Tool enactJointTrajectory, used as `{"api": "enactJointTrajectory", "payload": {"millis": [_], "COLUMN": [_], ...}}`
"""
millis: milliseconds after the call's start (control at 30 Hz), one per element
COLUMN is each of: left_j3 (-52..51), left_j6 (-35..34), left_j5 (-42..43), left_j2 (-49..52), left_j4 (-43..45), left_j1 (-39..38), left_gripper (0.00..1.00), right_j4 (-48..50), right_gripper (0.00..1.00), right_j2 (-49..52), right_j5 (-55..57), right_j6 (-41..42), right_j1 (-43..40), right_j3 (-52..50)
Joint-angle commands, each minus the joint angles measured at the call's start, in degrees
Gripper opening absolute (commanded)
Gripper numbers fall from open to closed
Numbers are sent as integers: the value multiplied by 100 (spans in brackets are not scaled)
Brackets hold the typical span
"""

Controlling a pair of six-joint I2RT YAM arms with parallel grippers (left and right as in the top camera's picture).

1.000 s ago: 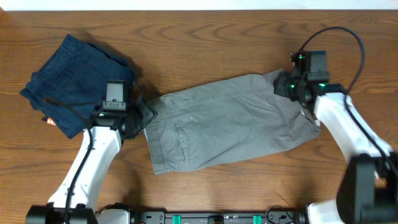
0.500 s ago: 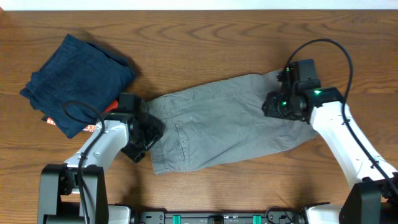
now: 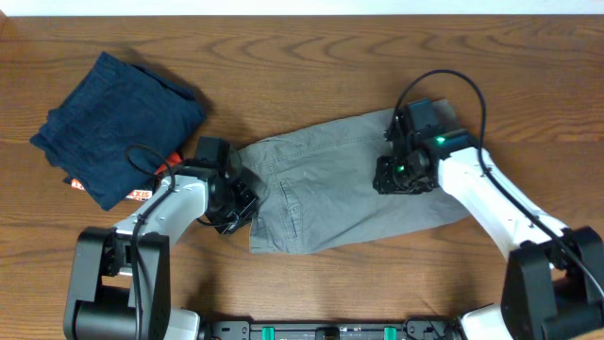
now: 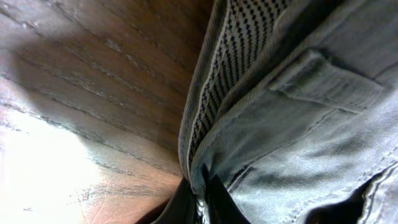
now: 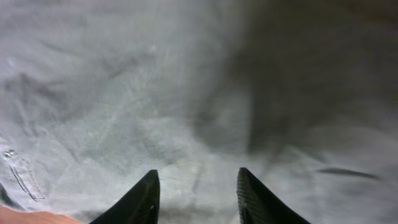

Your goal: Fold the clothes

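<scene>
My left gripper is to let go of the waistband edge on the trouser legs (image 3: 406, 147) under my right gripper, towards the back edge of the legs.
The clothes, grey-olive trousers (image 3: 340, 184), lie spread across the middle of the table, waistband end to the left. My left gripper (image 3: 242, 201) is shut on the waistband edge there. In the left wrist view its dark fingertips (image 4: 186, 208) pinch the grey waistband edge, and the checked lining (image 4: 239, 56) shows above them. My right gripper (image 3: 396, 177) hovers over the right half of the trousers. In the right wrist view the right gripper (image 5: 196, 190) is open, its two fingers apart over grey fabric (image 5: 186, 93), with nothing between them.
A dark navy folded garment (image 3: 118, 123) lies at the back left, with an orange-and-white tag (image 3: 140, 195) at its near edge beside my left arm. Bare wooden table (image 3: 311, 57) runs behind the trousers. The arm bases stand at the front edge.
My left gripper has shut on the waistband edge and shifted right, dragging that end inward. My right arm has moved left from the trousers' right end to over their right half.
</scene>
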Motion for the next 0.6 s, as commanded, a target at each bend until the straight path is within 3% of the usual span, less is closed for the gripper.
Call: {"api": "enactJointTrajectory", "payload": {"millis": [0,100,200,367,567], "left_j3": [177,673,1272,2273,2778], "left_j6": [409,649,839,1021,1029], "left_j5": [-66,-63,-28,2,763], "left_j2": [157,0,-229,-734,-1373], "left_j4": [-264,-798,-1458,-2411,-2514], "left_j1": [227,479,640,640,636], "left_gripper": [6,6,6,6,6], "right_j4": [-15,20,26,450,1532], "right_gripper": [33,19,11,9,11], "right_j2": [195,407,680,1270,1773], "right_j5": [-208,-212,-273,-922,-1709], "right_j6": [-63,-31,-33,-33,227], "right_j1": [166,262,417,874,1582], "right_j3": [-31,-31,-31,-31,-28]}}
